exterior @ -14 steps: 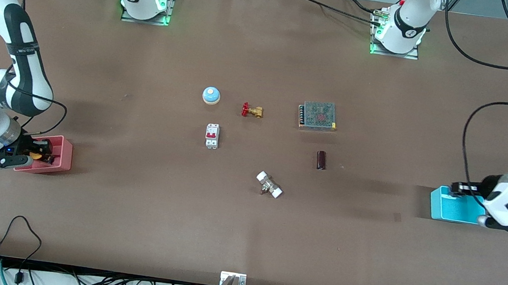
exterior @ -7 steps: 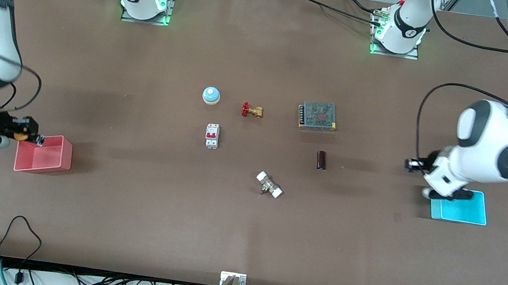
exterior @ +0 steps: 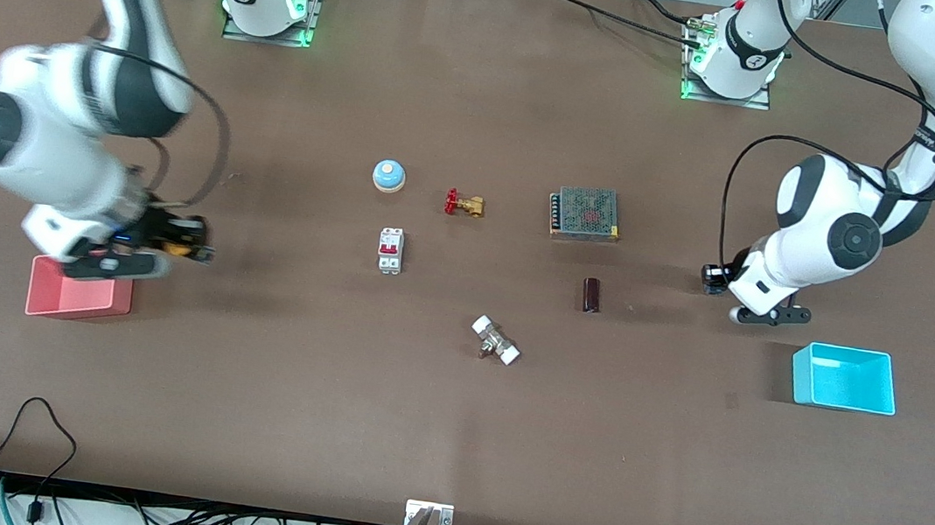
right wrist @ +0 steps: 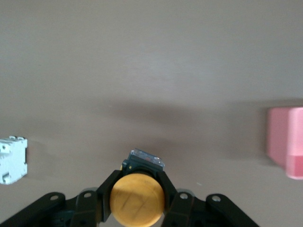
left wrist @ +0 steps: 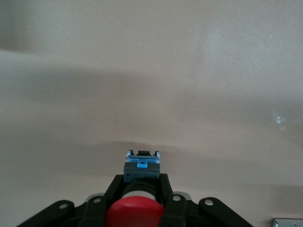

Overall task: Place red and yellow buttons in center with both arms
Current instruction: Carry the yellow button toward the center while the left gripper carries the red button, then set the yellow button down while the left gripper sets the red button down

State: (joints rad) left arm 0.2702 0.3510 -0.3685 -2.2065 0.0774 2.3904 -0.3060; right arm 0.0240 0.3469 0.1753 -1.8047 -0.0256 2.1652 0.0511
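Note:
The yellow button will go from my right gripper down onto the bare tabletop point(exterior: 296, 264) point(right wrist: 108, 143) between pink bin and white breaker, closer to the breaker.
My right gripper point(exterior: 192, 250) is shut on the yellow button point(exterior: 180, 248) and holds it over bare brown tabletop just beside the pink bin point(exterior: 79, 297). In the right wrist view the yellow cap point(right wrist: 137, 199) sits between the fingers of the right gripper point(right wrist: 138, 176). My left gripper point(exterior: 710, 277) is over bare tabletop beside the cyan bin point(exterior: 844, 379). In the left wrist view the left gripper point(left wrist: 142, 179) is shut on the red button point(left wrist: 132, 213), with its grey-and-blue body sticking out past the fingertips. The center of the tabletop point(exterior: 475, 272) lies between the two grippers.
Around the table's middle lie a blue dome bell point(exterior: 388, 175), a brass valve point(exterior: 463, 204), a white breaker point(exterior: 390, 250), a metal power supply point(exterior: 585, 212), a dark cylinder point(exterior: 591, 295) and a white-capped fitting point(exterior: 495, 341). The breaker point(right wrist: 12, 160) and pink bin point(right wrist: 286, 146) show in the right wrist view.
Both grippers have left their bins and moved toward the table's middle, the right with the yellow button, the left with the red one.

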